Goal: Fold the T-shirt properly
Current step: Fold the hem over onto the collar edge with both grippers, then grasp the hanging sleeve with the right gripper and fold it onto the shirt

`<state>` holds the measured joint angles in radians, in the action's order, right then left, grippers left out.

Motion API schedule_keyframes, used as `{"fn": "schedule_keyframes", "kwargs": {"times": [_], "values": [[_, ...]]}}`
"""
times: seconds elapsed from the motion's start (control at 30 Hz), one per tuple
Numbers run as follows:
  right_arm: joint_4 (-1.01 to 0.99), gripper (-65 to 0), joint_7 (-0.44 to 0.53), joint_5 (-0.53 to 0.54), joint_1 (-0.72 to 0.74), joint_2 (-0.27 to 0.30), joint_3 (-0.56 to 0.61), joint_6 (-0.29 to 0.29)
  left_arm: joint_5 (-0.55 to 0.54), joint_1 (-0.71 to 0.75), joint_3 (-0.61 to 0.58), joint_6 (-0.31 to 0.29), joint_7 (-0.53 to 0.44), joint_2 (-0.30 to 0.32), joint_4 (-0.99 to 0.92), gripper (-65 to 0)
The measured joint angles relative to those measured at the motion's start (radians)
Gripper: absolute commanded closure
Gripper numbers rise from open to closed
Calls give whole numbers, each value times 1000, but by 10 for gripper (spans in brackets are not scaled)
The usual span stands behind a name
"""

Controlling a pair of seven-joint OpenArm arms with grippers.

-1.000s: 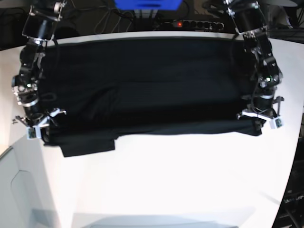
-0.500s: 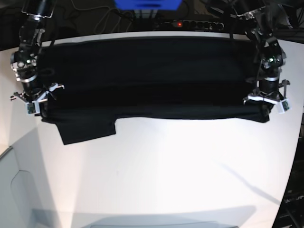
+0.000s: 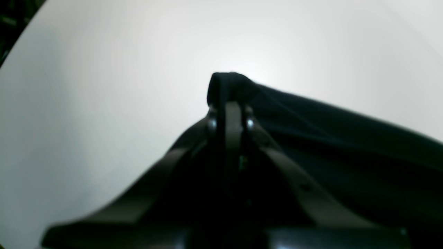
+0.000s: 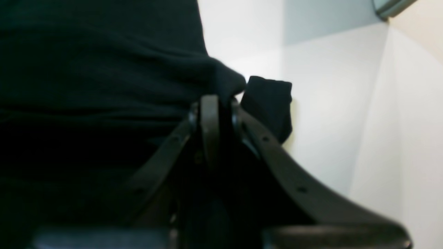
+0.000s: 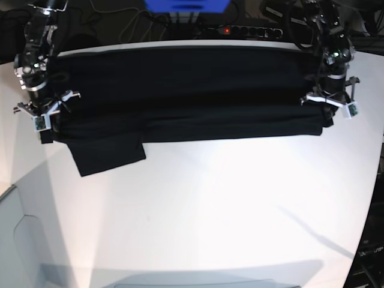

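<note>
The sleeve sticks out past the T-shirt's far edge, so the robot's right gripper should grab the sleeve's loose end (image 5: 80, 168) and fold it back while the left gripper keeps its corner.
The black T-shirt (image 5: 180, 90) lies spread across the far half of the white table (image 5: 204, 210), its near edge lifted and carried toward the back. One sleeve (image 5: 108, 157) hangs onto the table at the left. My left gripper (image 5: 327, 108) is shut on the shirt's corner at the right. In the left wrist view the jaws (image 3: 228, 103) pinch a bunched fold of the shirt (image 3: 346, 138). My right gripper (image 5: 47, 120) is shut on the left corner. In the right wrist view the jaws (image 4: 214, 107) pinch the shirt (image 4: 86, 69), and the sleeve (image 4: 268, 100) hangs beyond.
A power strip (image 5: 240, 30) with a red light and a blue box (image 5: 186, 5) sit behind the table's far edge, among cables. A grey-white panel (image 5: 24, 240) stands at the table's left front corner.
Both grippers have carried the shirt's near edge farther back over the shirt, away from the table's front. The fold has narrowed and the sleeve has slid back with it.
</note>
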<state>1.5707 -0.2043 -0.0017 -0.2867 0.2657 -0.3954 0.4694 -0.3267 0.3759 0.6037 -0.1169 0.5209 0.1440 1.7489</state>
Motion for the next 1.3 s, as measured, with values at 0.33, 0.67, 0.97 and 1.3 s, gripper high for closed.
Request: {"fn": "schedule_keyframes", "kwargs": {"times": [0.33, 0.67, 0.97, 1.3], "values": [[0, -106, -9, 0, -24, 0, 1, 0, -3, -4, 0, 0, -3, -4, -72, 0], [114, -332, -4, -1, -61, -48, -119, -2, 0, 6, 0, 0, -8, -11, -71, 0], [144, -332, -104, -11, 47, -93, -130, 193, 0, 8, 0, 0, -5, -11, -71, 0], [40, -333, -133, -3, 172, -73, 36, 206, 2, 8, -3, 0, -1, -11, -71, 0]]}}
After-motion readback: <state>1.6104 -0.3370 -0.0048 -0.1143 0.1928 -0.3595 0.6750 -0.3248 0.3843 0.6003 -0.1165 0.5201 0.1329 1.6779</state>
